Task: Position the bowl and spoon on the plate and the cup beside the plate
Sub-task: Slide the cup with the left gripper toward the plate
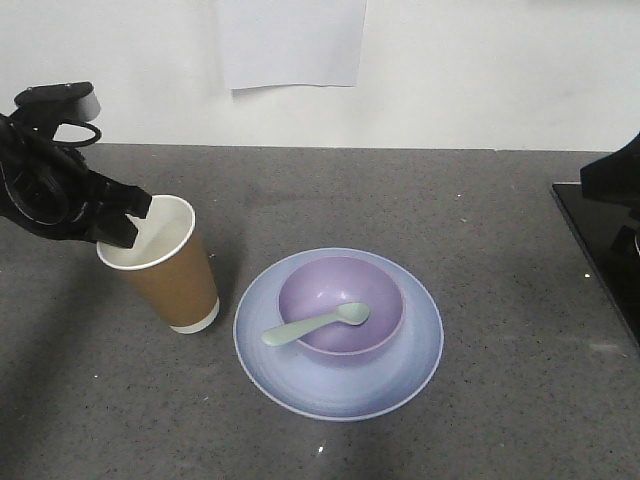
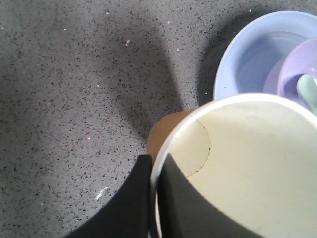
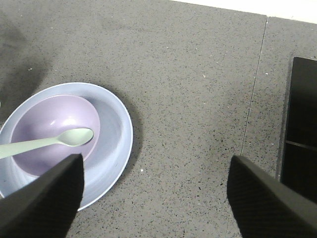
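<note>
My left gripper is going to release the brown paper cup on the table (image 1: 196, 334) next to the plate's rim, close to the spoon's handle.
The brown paper cup (image 1: 172, 270) is just left of the plate (image 1: 400, 380), leaning slightly, with its base at or near the table. My left gripper (image 1: 125, 225) is shut on the cup's left rim, one finger inside and one outside. The left wrist view shows this pinch of the left gripper (image 2: 154, 171) on the cup (image 2: 247, 163). The lavender bowl (image 1: 340, 295) sits on the pale blue plate. A mint-green spoon (image 1: 315, 325) lies across the bowl's front-left rim. My right gripper (image 3: 154, 161) hangs open over bare table, right of the plate (image 3: 116, 134), bowl (image 3: 44, 119) and spoon (image 3: 49, 141).
A black flat panel (image 1: 600, 240) lies along the table's right edge, seen also as the black panel (image 3: 302, 124). My right arm (image 1: 615, 175) hangs above it. A white wall with a sheet of paper (image 1: 290, 40) bounds the back of the grey speckled table.
</note>
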{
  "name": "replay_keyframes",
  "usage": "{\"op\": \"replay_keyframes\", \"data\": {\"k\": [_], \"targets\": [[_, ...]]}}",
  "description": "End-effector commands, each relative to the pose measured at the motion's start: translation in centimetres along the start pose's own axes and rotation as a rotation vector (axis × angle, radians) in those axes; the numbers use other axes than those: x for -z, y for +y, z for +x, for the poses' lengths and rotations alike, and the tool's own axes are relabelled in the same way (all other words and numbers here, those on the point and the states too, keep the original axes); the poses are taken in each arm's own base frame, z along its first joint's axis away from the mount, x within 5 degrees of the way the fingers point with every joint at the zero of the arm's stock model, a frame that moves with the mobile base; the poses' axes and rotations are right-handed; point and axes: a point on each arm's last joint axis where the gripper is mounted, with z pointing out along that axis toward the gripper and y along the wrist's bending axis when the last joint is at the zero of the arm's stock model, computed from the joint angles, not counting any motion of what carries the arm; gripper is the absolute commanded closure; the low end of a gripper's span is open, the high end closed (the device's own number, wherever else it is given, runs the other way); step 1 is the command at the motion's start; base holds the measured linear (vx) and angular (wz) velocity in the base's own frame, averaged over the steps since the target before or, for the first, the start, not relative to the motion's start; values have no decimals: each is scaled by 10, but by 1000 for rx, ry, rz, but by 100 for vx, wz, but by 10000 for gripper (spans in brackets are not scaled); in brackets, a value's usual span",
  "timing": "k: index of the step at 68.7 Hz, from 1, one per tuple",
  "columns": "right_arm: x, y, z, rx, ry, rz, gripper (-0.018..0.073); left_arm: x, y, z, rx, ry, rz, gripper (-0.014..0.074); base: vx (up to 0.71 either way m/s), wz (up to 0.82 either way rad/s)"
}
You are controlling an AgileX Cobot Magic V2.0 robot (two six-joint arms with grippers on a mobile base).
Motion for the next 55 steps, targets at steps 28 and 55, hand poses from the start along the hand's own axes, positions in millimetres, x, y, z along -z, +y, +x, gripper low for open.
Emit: {"op": "replay_keyframes", "data": {"k": [28,55], "targets": [[11,1,-9,0,-98,3,-20,-6,-1,-8,12,-37,17,604,0,0],[11,2,-9,-1,-99,1,-20,-14,1,-9,19,-16,17,582,0,0]]}}
